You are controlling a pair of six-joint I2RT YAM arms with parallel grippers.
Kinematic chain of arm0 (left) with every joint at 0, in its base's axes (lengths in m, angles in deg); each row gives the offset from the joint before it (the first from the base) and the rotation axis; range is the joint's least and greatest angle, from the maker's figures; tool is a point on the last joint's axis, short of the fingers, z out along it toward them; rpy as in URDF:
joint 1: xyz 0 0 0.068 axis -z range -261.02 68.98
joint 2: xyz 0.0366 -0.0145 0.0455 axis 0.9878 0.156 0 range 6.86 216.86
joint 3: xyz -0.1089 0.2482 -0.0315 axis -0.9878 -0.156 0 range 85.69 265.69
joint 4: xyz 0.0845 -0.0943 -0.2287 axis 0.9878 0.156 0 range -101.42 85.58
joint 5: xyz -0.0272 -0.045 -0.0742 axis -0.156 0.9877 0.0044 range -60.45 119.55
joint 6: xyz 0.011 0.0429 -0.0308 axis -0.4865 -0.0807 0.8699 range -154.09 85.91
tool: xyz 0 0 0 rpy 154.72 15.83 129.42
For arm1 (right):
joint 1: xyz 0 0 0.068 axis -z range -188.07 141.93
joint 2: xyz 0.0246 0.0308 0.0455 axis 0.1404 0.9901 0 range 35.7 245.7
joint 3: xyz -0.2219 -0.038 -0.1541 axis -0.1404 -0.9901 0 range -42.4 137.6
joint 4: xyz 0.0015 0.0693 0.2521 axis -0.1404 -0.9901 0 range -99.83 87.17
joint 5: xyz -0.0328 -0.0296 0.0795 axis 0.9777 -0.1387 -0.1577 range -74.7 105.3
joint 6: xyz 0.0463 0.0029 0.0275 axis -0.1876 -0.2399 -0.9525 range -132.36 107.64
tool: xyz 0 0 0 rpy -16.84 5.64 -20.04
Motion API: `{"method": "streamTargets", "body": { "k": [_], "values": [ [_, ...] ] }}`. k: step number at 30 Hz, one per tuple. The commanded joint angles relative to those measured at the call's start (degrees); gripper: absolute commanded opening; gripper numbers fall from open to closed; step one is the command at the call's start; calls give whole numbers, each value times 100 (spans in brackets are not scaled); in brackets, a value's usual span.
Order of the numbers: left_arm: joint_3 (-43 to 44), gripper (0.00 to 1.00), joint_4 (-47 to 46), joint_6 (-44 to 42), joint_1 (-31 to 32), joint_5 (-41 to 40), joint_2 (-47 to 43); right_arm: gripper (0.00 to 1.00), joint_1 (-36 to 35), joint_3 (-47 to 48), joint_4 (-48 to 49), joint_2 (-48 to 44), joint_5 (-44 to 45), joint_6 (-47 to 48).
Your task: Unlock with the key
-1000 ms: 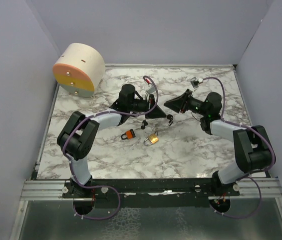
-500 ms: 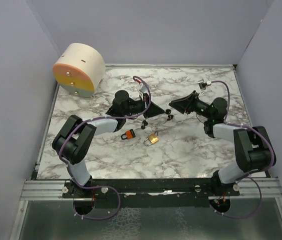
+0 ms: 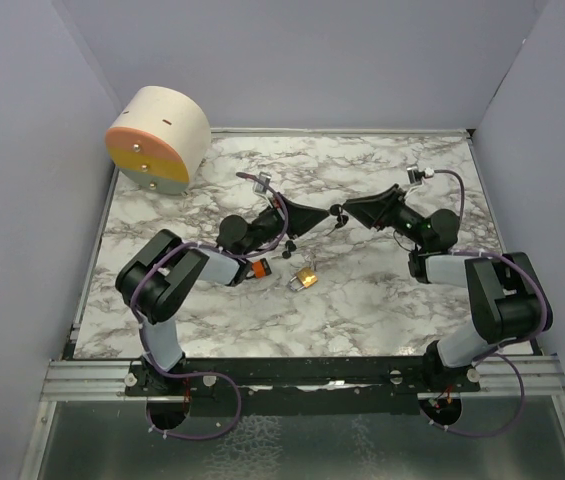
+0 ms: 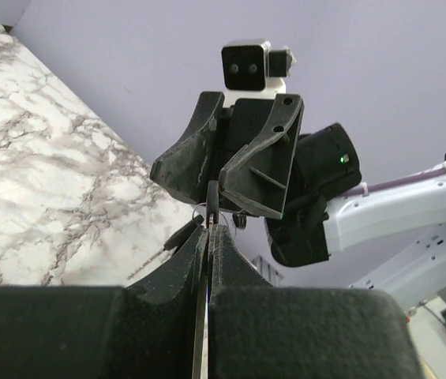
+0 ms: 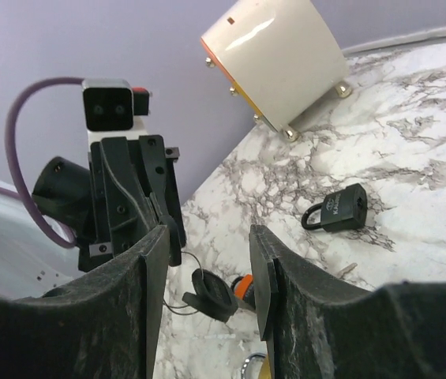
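Observation:
I need to take the key's black head point(image 3: 337, 210) with my right gripper, as my left gripper holds the key by its blade, to free my left gripper for the black padlock.
My left gripper point(image 3: 322, 213) is shut on a key of a black-headed key bunch point(image 3: 337, 214) and holds it above the table. In the left wrist view the thin blade point(image 4: 211, 207) sticks out between the closed fingers point(image 4: 209, 230). My right gripper point(image 3: 348, 208) faces it tip to tip, open. In the right wrist view the loose key heads point(image 5: 213, 294) hang on their ring between its open fingers point(image 5: 211, 245) without touching them. An orange padlock point(image 3: 259, 268), a brass padlock point(image 3: 305, 277) and a black padlock point(image 5: 341, 209) lie on the marble table.
A round cream container with an orange and yellow face point(image 3: 157, 138) stands at the back left corner. Purple walls close in the marble table point(image 3: 382, 290) on three sides. The padlocks lie under and just in front of the left forearm.
The left gripper has lifted the key bunch off the table and tilted upward. The right gripper has moved right and up until it faces the left one, keys between its fingers.

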Motion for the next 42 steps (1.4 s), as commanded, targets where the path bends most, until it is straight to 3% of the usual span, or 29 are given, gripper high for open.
{"method": "streamTargets", "body": {
  "k": [1,5,19,28,39,40,42],
  "values": [
    [-115,0,-1334,440,251,-758,183,46,17,-148,880,173,310,-431],
    [-212,0,-1739,577,384,-1106,363,46,17,-172,1301,337,267,-721],
    [196,0,-1749,516,683,-1417,689,43,18,-159,2042,733,173,-1150],
    [244,0,-1753,452,751,-1566,721,18,23,-150,2367,884,135,-1389],
    [259,0,-1752,431,782,-1692,747,1,26,-171,2495,898,166,-1483],
    [279,2,-1755,447,780,-1671,765,1,28,-184,2498,891,190,-1484],
    [286,24,-1749,461,780,-1631,784,1,34,-223,2475,855,238,-1468]
  ]
}}
